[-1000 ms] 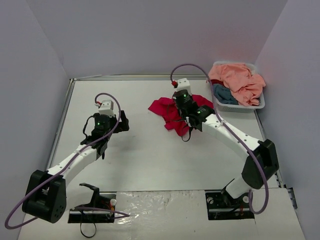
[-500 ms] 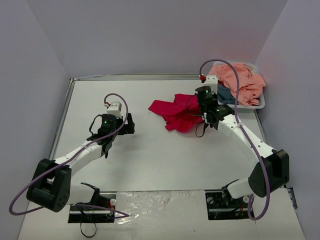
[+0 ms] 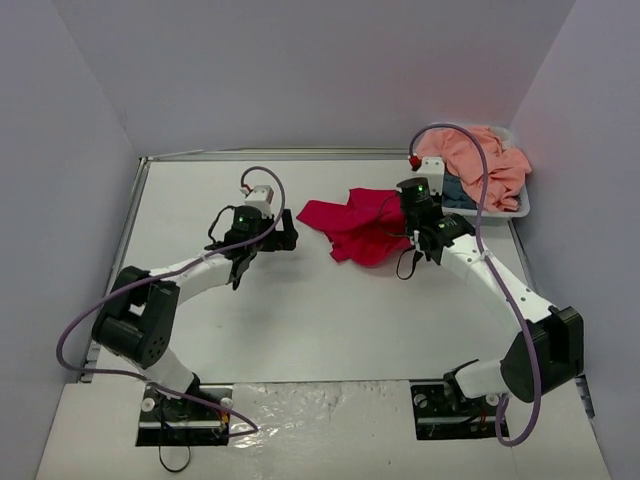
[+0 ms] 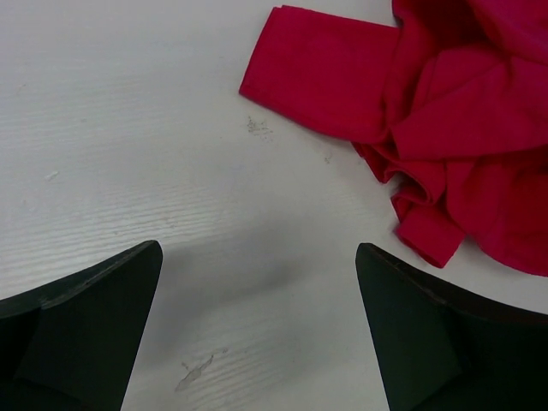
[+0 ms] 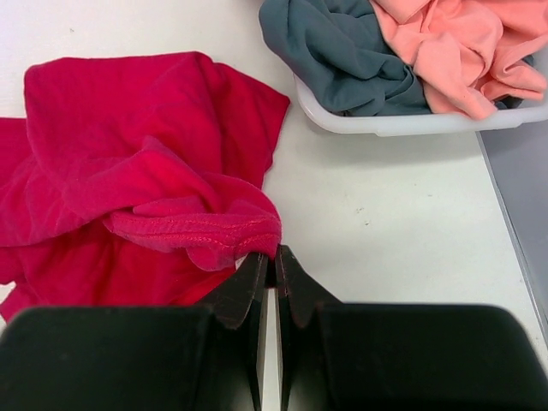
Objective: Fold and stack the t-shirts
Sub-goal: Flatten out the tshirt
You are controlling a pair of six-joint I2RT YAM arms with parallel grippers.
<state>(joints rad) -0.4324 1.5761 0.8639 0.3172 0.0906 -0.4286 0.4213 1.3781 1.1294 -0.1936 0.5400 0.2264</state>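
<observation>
Next, I move my left gripper over to the crimson-red t-shirt and close it on its loose end's near edge (image 3: 311,225) (image 4: 310,124), away from the basket.
A crumpled crimson-red t-shirt (image 3: 355,228) lies on the table's far middle, also in the left wrist view (image 4: 462,111) and the right wrist view (image 5: 128,171). My right gripper (image 3: 402,208) (image 5: 270,257) is shut on the shirt's stitched hem at its right edge. My left gripper (image 3: 288,238) (image 4: 257,253) stands open over bare table just left of the shirt, nothing between its fingers. A peach-pink t-shirt (image 3: 480,160) (image 5: 462,51) and a teal-blue t-shirt (image 3: 450,192) (image 5: 342,51) lie bunched in the basket.
The white plastic basket (image 3: 520,210) (image 5: 411,126) sits at the far right, close to my right gripper. Grey walls enclose the table on three sides. A raised rim (image 3: 135,200) runs along the table's left edge.
My right gripper has pulled the red shirt's edge rightward toward the basket, spreading the cloth. My left arm has swung right, closer to the shirt, staying open.
</observation>
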